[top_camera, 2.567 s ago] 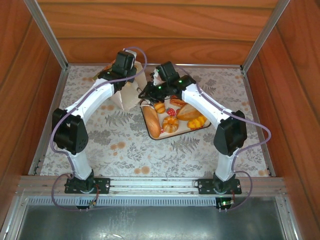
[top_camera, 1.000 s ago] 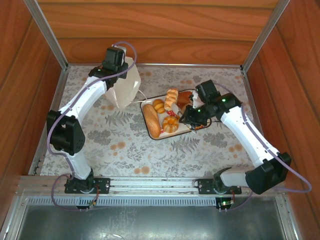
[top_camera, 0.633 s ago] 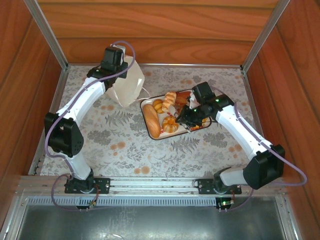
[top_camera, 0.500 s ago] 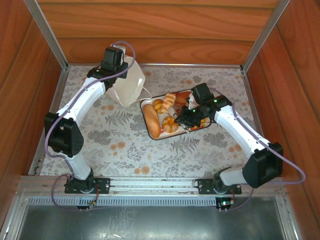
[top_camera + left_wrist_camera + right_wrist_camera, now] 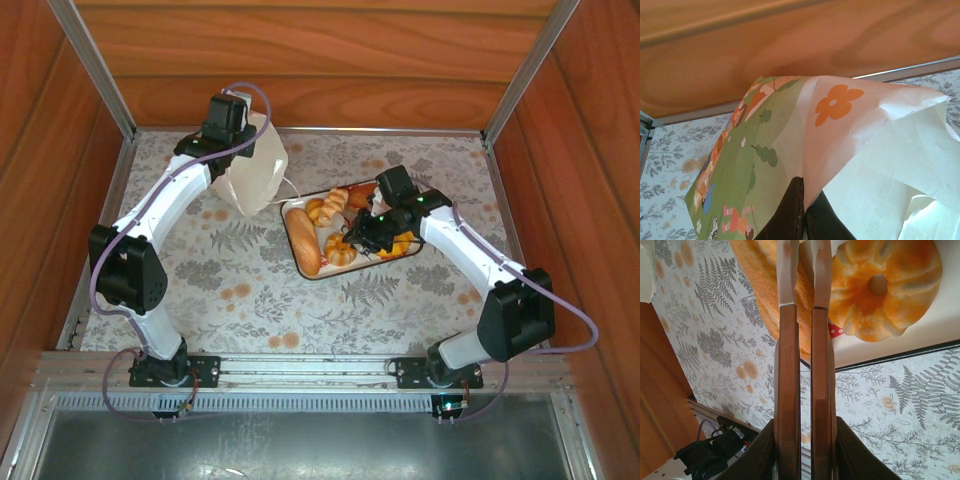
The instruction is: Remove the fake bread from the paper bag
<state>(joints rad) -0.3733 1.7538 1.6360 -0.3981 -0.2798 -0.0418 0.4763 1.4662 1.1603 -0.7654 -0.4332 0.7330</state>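
Note:
My right gripper needs to let go of the striped bread roll on the tray (image 5: 341,209) between the fluted bun and the tray's back rim.
My left gripper (image 5: 238,150) is shut on the white paper bag (image 5: 256,176) and holds it tilted at the back left, its cord handle (image 5: 290,188) hanging toward the tray. In the left wrist view the fingertips (image 5: 805,192) pinch a fold of the paper bag (image 5: 865,150), which has a colourful print on one side. Fake bread lies on the tray: a baguette (image 5: 304,240), small buns (image 5: 322,210) and a fluted round bun (image 5: 340,250). My right gripper (image 5: 352,238) hovers shut over the baguette (image 5: 757,285) and fluted bun (image 5: 885,285), holding a pair of tongs.
The white dark-rimmed tray (image 5: 318,277) sits mid-table on the floral cloth (image 5: 260,300). Wooden walls and metal rails close in the back and both sides. An orange bread (image 5: 400,243) lies under the right arm at the tray's right end.
The right arm has swung right and outward across the tray, its shut gripper now over the bread in the middle. The left arm tilted the bag slightly, then held still.

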